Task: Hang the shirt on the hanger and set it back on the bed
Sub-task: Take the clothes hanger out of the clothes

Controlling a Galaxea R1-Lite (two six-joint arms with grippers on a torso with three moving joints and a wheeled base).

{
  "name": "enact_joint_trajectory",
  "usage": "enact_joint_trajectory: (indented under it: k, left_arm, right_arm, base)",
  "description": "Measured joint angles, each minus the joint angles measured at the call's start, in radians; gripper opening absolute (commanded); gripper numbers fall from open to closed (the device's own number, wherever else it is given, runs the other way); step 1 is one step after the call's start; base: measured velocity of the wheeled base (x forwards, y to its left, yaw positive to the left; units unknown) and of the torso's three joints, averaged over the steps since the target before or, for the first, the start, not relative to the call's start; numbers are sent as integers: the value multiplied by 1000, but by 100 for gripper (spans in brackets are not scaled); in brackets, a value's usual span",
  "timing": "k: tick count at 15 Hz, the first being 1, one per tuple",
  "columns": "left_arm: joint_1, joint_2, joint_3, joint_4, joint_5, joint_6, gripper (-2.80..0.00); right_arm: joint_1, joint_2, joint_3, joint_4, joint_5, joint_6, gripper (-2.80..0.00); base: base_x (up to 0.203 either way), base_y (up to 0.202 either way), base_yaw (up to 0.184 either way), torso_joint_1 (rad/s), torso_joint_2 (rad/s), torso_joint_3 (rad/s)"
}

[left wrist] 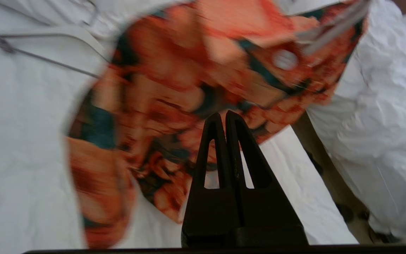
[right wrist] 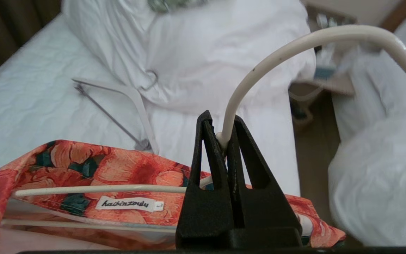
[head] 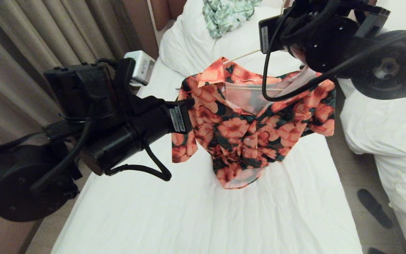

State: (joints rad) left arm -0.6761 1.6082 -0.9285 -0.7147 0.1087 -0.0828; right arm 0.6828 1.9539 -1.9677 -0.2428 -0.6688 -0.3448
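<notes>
The collar is bunched over the hanger's arm above my empty left gripper, so I will use my left gripper to pinch the collar's front edge (head: pixel 225 90) and pull it toward the curtains.
The floral shirt (head: pixel 248 130) hangs on the thin cream hanger (right wrist: pixel 100 190), lifted above the white bed (head: pixel 189 218) with its hem bunched on the sheet. My right gripper (right wrist: pixel 222 117) is shut on the hanger's neck just below the hook (right wrist: pixel 330 33); in the head view that arm (head: pixel 330 38) reaches in from the upper right and hides its fingers. My left gripper (left wrist: pixel 223 114) is shut with nothing between its fingers, close in front of the blurred shirt (left wrist: pixel 189 88). The left arm (head: pixel 136 123) sits by the shirt's sleeve.
A thicker pale hanger (right wrist: pixel 125 95) with a grey bar lies on the sheet near the pillow (head: pixel 189 42). A pale green garment (head: pixel 224 12) lies on the pillow. A second bed with a rumpled duvet (head: pixel 393 137) stands right, a dark slipper (head: pixel 375 208) in the aisle. Curtains (head: pixel 30 53) hang left.
</notes>
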Motion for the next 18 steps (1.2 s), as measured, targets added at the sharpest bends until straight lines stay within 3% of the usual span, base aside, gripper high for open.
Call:
enact_joint_trajectory:
  k: [1,10,16,17,18]
  left_arm:
    - [-12,11,4,-1,3,2,0]
    - [-21,83,11,-27,14,5,0]
    - [8,132,13,-130,21,31,0]
    - [15,138,13,-131,24,31,-81]
    - [24,144,12,-133,24,34,-280]
  right_arm:
    - [12,12,2,1,-16,14,-280]
    - [69,93,3,-20,-21,39,-280]
    - [123,114,4,-36,-24,46,-280]
    - [130,115,6,-40,-25,49,-280]
    - [134,116,7,-40,-25,51,-280]
  base:
    - [0,0,0,0,0,0]
    - [0,0,0,0,0,0]
    - [0,0,0,0,0,0]
    - [0,0,0,0,0,0]
    - [0,0,0,0,0,0]
